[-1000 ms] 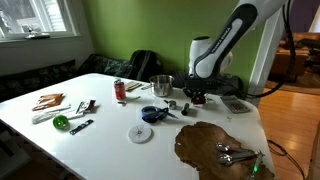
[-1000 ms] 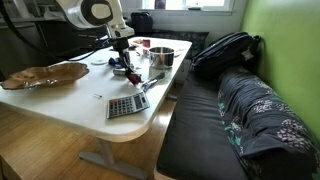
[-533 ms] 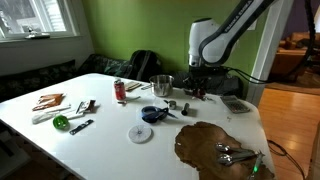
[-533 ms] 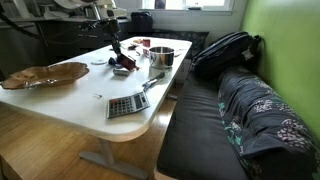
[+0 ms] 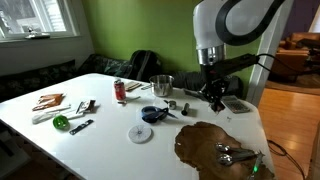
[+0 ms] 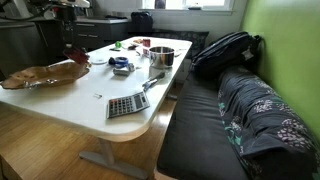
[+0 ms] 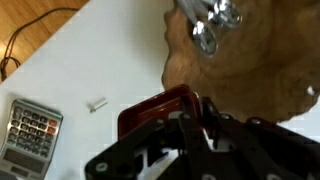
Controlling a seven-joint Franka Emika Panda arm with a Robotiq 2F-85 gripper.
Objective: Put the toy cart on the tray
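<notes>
My gripper needs to let go of the toy cart on the dark-brown tray (image 5: 204, 142) (image 7: 240, 60), beside the rounded ends of the metal utensils.
My gripper (image 5: 215, 98) hangs in the air to the right of the steel pot, behind the tray's far edge. It is shut on the toy cart (image 7: 150, 108), whose dark red body shows between the fingers in the wrist view. The gripper (image 7: 196, 118) is over white table right at the far edge of the dark-brown wavy tray (image 7: 255, 75). The tray shows in both exterior views (image 5: 200, 150) (image 6: 45, 75). In an exterior view the gripper (image 6: 70, 50) is above the tray's far end; the toy cart shows dark red there.
Metal utensils (image 7: 208, 25) lie on the tray. A calculator (image 7: 30, 135) and a small white piece (image 7: 97, 103) lie on the table. The steel pot (image 5: 161, 85), a red can (image 5: 120, 90), a blue item (image 5: 152, 113) and a white lid (image 5: 140, 133) stand further left.
The gripper has lifted the toy cart off the table beside the pot and carried it up and across towards the tray.
</notes>
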